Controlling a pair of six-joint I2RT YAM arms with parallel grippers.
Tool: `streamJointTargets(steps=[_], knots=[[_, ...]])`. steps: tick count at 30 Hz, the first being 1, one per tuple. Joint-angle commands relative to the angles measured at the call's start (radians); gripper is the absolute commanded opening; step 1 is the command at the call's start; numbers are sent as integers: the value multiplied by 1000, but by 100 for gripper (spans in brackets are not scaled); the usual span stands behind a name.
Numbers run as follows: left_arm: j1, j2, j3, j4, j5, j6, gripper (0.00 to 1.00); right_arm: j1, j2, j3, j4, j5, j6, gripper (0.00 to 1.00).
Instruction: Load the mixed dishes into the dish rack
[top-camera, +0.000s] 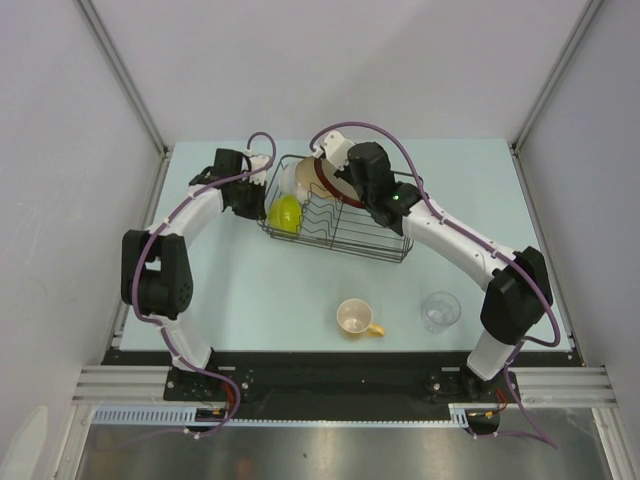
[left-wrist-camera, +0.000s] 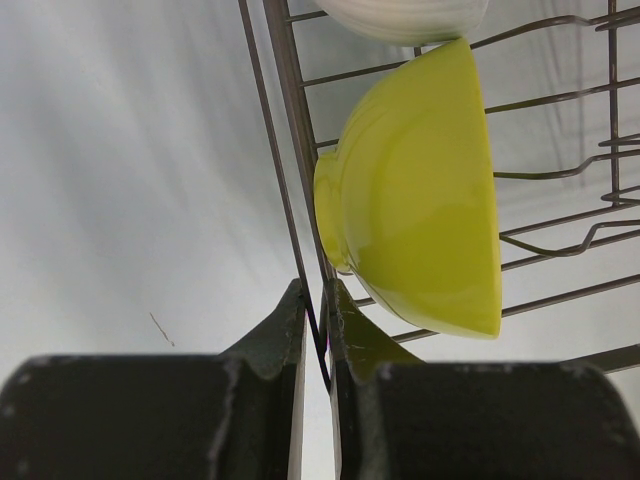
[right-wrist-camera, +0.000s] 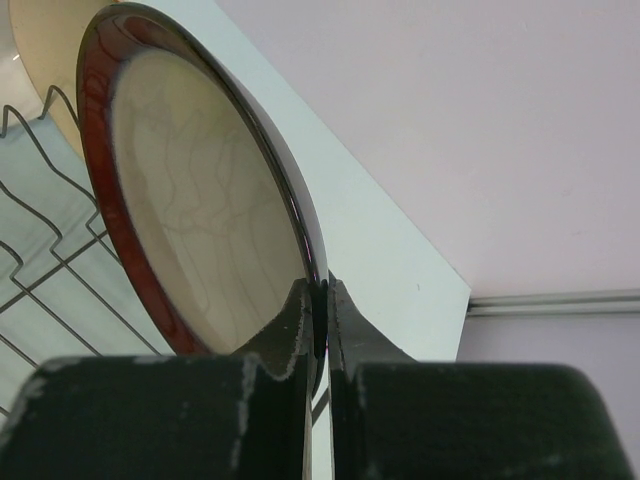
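Observation:
It's too early to let go with my right gripper: the tan plate, now held upright over the back prongs, needs to go left and down first, and then it will rest in the rack's pegs (top-camera: 321, 194) next to the lime-green bowl, against the beige dish.
The black wire dish rack (top-camera: 345, 228) stands mid-table. A lime-green bowl (top-camera: 285, 213) stands on edge in its left end, with a white bowl (top-camera: 292, 178) just behind it. My left gripper (top-camera: 257, 197) is shut on the rack's left rim wire (left-wrist-camera: 318, 300), right beside the green bowl (left-wrist-camera: 420, 190). My right gripper (top-camera: 352, 183) is shut on the rim of the dark-red-rimmed tan plate (right-wrist-camera: 200, 210), holding it upright over the rack's back prongs (right-wrist-camera: 40, 235). A beige dish (right-wrist-camera: 40, 45) shows behind the plate. The cream cup (top-camera: 356, 318) and the clear glass (top-camera: 440, 310) stand on the table in front of the rack.
The white bowl's edge (left-wrist-camera: 400, 15) sits above the green bowl in the left wrist view. Grey walls close in the table on the left, right and back. The arm bases stand at the near edge.

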Motion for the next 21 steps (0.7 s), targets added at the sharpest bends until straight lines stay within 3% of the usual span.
streamJointTargets(steps=[1, 21], knots=[[-5, -1, -50, -125, 25, 80, 9, 4, -98, 49, 187, 49, 8, 0], [-6, 18, -41, -122, 18, 83, 9, 70, -101, -20, 126, 51, 75, 0]])
